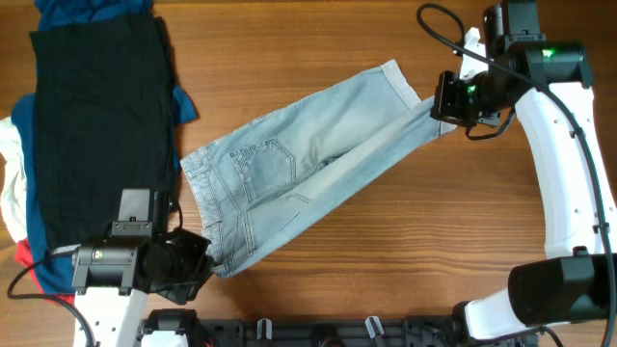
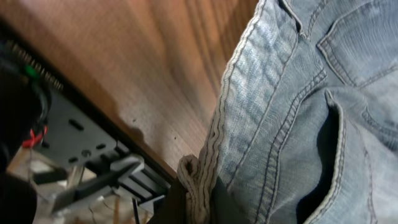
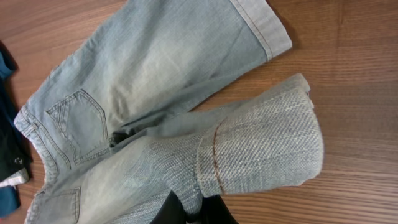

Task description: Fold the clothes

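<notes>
The bunched waistband, still held above the wooden table, will be let go by my left gripper lower down and further toward the shorts' far waistband corner (image 1: pixel 203 181), close beside the large black garment.
The light blue denim shorts (image 1: pixel 308 169) lie stretched diagonally across the wooden table, back pockets up, waistband at lower left, leg hems at upper right. My left gripper (image 1: pixel 198 262) is shut on the waistband corner; the left wrist view shows the bunched waistband edge (image 2: pixel 198 186) pinched between its fingers (image 2: pixel 200 208). My right gripper (image 1: pixel 445 108) is shut on one leg's cuffed hem, and that cuff (image 3: pixel 261 152) is lifted off the table between its fingers (image 3: pixel 202 211). The other leg's hem (image 3: pixel 264 28) lies flat.
A large black garment (image 1: pixel 96 125) lies at the left over navy, white and red clothes (image 1: pixel 19 173). The table's front edge and a black rail (image 1: pixel 318 333) run along the bottom. A cable (image 1: pixel 443 29) hangs near the right arm.
</notes>
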You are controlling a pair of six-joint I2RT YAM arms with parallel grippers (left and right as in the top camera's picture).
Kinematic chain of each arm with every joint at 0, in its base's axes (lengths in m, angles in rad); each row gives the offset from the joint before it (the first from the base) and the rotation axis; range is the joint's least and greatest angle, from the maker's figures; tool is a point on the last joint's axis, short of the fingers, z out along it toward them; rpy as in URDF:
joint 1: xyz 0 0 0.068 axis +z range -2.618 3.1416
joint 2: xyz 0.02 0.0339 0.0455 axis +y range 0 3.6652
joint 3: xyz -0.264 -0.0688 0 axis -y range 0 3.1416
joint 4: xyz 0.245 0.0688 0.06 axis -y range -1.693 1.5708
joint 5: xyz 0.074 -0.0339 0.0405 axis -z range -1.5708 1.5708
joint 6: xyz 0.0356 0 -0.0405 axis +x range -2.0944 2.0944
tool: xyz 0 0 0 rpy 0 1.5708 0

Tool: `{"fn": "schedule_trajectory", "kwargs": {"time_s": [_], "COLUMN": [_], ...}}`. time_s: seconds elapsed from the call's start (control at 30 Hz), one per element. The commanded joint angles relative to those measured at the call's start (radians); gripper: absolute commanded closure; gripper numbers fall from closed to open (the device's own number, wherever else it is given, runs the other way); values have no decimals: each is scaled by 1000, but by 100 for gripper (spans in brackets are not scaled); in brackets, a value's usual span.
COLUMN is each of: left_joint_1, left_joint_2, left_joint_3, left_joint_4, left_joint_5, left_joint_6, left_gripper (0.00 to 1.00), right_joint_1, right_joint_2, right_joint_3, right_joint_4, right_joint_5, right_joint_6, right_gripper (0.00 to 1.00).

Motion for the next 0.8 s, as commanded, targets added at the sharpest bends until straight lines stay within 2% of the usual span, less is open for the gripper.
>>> {"fn": "schedule_trajectory", "kwargs": {"time_s": [0.0, 0.1, 0.23, 0.47, 0.63, 0.73, 0.77], "left_joint_1": [8, 8, 8, 8, 8, 8, 8], "left_joint_2": [-5, -1, 47, 234, 364, 413, 425], "left_joint_3": [2, 2, 2, 2, 2, 2, 2], "left_joint_4": [15, 127, 187, 217, 389, 498, 533], "left_joint_5": [-120, -195, -204, -204, -209, -227, -237], "left_joint_6": [-168, -211, -226, -266, -266, -266, -266], "left_gripper": [92, 92, 93, 91, 91, 80, 72], "right_joint_1": [-17, -17, -17, -16, -10, 1, 7], "right_joint_2": [-8, 11, 78, 214, 267, 282, 287], "right_joint_3": [25, 20, 20, 20, 20, 20, 20], "right_joint_4": [9, 6, 45, 97, 210, 283, 308], "right_joint_5": [124, 124, 124, 124, 122, 116, 110], "right_joint_6": [36, 35, 32, 32, 29, 29, 25], "right_gripper": [96, 96, 96, 96, 96, 95, 94]}}
